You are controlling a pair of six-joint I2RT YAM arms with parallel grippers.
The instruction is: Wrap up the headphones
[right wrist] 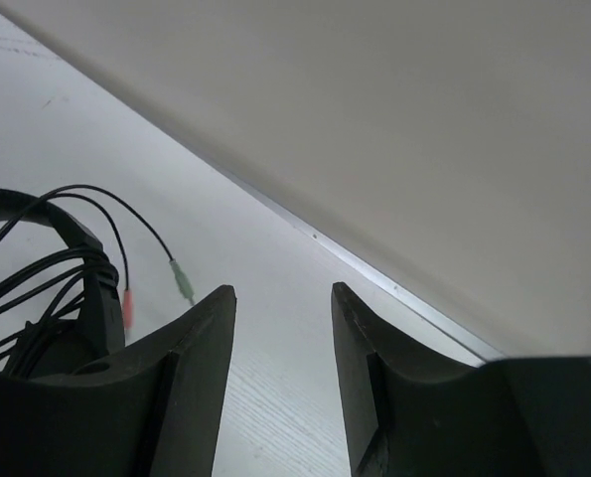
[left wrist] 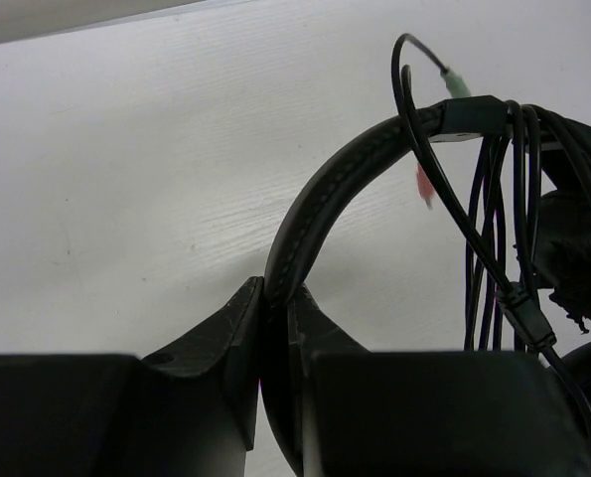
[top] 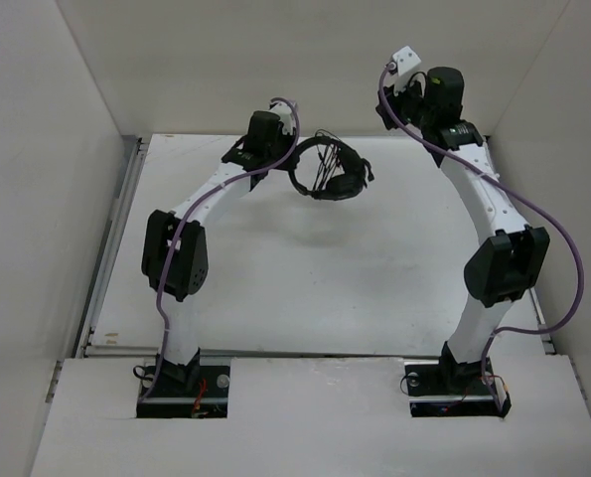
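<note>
The robot's left gripper needs to release the black headphones on the bare table [top: 321, 198] near the back wall, between both arms.
The black headphones [top: 330, 171] hang in the air above the back of the table. My left gripper [left wrist: 277, 290] is shut on the headband [left wrist: 327, 197], which rises from between the fingers. The thin black cable [left wrist: 494, 209] is looped several times around the headband, with a green plug [left wrist: 456, 83] and a red plug [left wrist: 423, 185] dangling. My right gripper [right wrist: 283, 293] is open and empty, raised near the back wall to the right of the headphones. The cable loops [right wrist: 37, 273] and both plugs show at the left of the right wrist view.
White walls enclose the table [top: 275, 288] on the left, back and right. A metal strip [right wrist: 374, 273] runs along the foot of the back wall. Purple arm cables [top: 533, 209] trail along both arms.
</note>
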